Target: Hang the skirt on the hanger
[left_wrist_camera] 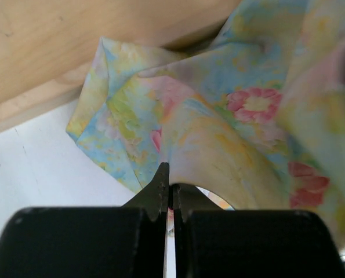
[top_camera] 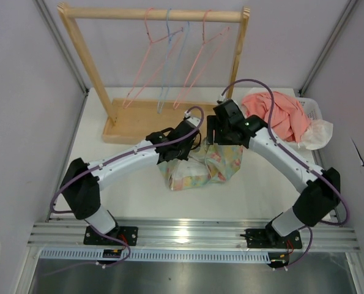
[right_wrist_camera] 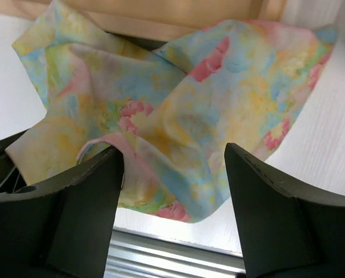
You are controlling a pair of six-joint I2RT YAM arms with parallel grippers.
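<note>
Next, my right gripper goes to the skirt's near edge [top_camera: 218,181] [right_wrist_camera: 192,219], on the skirt's side away from the wooden rack, and closes there.
The skirt [top_camera: 201,169], pastel yellow, blue and green with pink flowers, lies crumpled on the white table just in front of the rack's base. My left gripper [top_camera: 193,147] is at its far left edge, shut on a fold of the cloth [left_wrist_camera: 218,145]; the fingertips [left_wrist_camera: 162,184] pinch the fabric. My right gripper [top_camera: 214,143] hangs open just above the skirt's far right part [right_wrist_camera: 178,110], its fingers [right_wrist_camera: 102,174] either side of a raised fold, nothing held. Two thin pink wire hangers [top_camera: 146,58] [top_camera: 200,61] hang on the wooden rack.
The wooden rack [top_camera: 154,13] stands at the back, its base tray [top_camera: 139,122] right behind the skirt. One light blue hanger [top_camera: 171,58] hangs between the pink ones. A coral-pink garment [top_camera: 279,113] fills a white basket [top_camera: 313,110] at the right.
</note>
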